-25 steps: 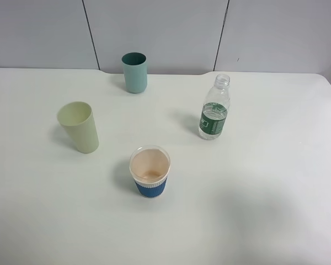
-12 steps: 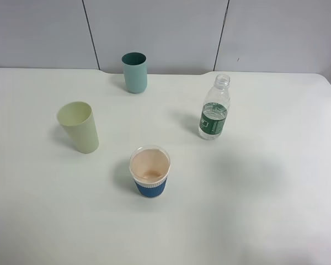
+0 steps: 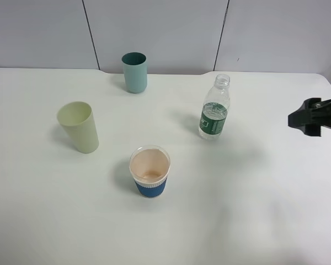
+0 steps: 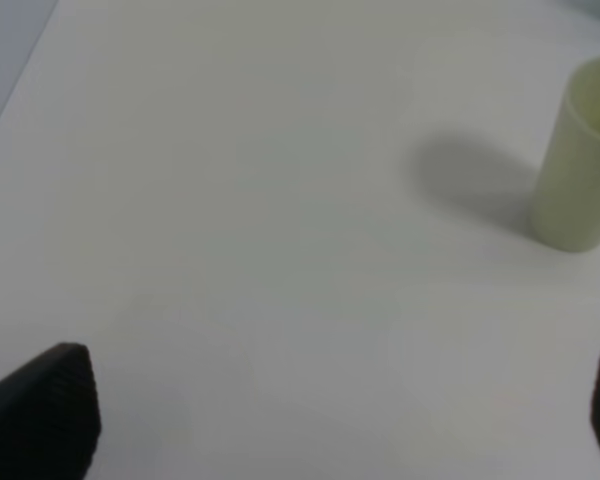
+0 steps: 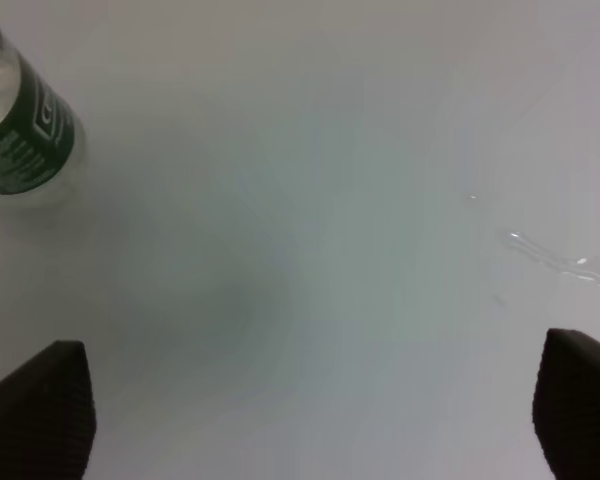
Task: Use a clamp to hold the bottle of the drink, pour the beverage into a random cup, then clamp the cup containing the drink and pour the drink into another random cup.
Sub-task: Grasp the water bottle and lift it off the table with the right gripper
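Note:
The clear plastic bottle has its green label point(image 3: 213, 119) point(image 5: 28, 138) on the lower half, below the bottle's neck. Next, my right gripper goes there and closes around that label.
A clear plastic bottle point(image 3: 214, 107) with a green label and no cap stands upright on the white table point(image 3: 254, 210), right of middle. It also shows at the edge of the right wrist view point(image 5: 25, 130). A teal cup point(image 3: 134, 72) stands at the back. A light green cup point(image 3: 79, 126) stands at the left and shows in the left wrist view point(image 4: 580, 160). A paper cup with a blue sleeve point(image 3: 150, 171) stands in front. My right gripper point(image 3: 306, 117) is open and empty, above the table to the right of the bottle, with jaws wide point(image 5: 310, 415). My left gripper point(image 4: 325, 420) is open and empty, apart from the light green cup.
A few water drops point(image 5: 550, 255) lie on the table to the right of the bottle. A grey panelled wall point(image 3: 165, 33) runs behind the table's far edge. My left arm is out of the exterior view.
My right gripper has come into the exterior view from the right edge, and its shadow has shifted across the table. The bottle and the three cups have not moved.

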Tool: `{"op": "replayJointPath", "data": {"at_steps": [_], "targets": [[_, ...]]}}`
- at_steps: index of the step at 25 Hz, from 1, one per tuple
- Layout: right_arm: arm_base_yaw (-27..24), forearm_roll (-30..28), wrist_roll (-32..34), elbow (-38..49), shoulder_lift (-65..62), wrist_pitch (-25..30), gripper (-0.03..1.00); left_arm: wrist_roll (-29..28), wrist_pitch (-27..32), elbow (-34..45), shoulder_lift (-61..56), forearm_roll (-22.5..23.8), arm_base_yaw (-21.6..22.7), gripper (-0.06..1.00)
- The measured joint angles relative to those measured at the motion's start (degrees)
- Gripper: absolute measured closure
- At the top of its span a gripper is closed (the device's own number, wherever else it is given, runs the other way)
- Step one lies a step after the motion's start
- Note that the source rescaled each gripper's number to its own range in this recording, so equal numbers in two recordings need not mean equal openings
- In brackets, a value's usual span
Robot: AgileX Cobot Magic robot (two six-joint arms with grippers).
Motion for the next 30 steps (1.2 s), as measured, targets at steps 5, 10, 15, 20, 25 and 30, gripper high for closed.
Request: {"op": "replayJointPath", "data": {"at_steps": [5, 10, 15, 20, 25, 30], "targets": [[2.41, -0.25, 0.31, 0.00, 9.36, -6.34, 0.24, 0.00, 0.00, 0.00, 0.00, 0.00, 0.00, -0.06], [3.86, -2.74, 0.32, -0.02, 16.48, -14.09, 0.24, 0.00, 0.00, 0.00, 0.00, 0.00, 0.00, -0.06], [4.52, -8.02, 1.89, -0.02, 21.07, -19.82, 0.12, 0.00, 0.00, 0.00, 0.00, 0.00, 0.00, -0.06], [4.52, -15.49, 6.14, -0.02, 25.37, -24.15, -0.02, 0.00, 0.00, 0.00, 0.00, 0.00, 0.00, -0.06], [4.52, -21.95, 10.74, -0.07, 29.76, -31.72, -0.03, 0.00, 0.00, 0.00, 0.00, 0.00, 0.00, -0.06], [4.52, -25.97, 11.08, -0.13, 35.32, -38.54, -0.03, 0.00, 0.00, 0.00, 0.00, 0.00, 0.00, -0.06]]}}
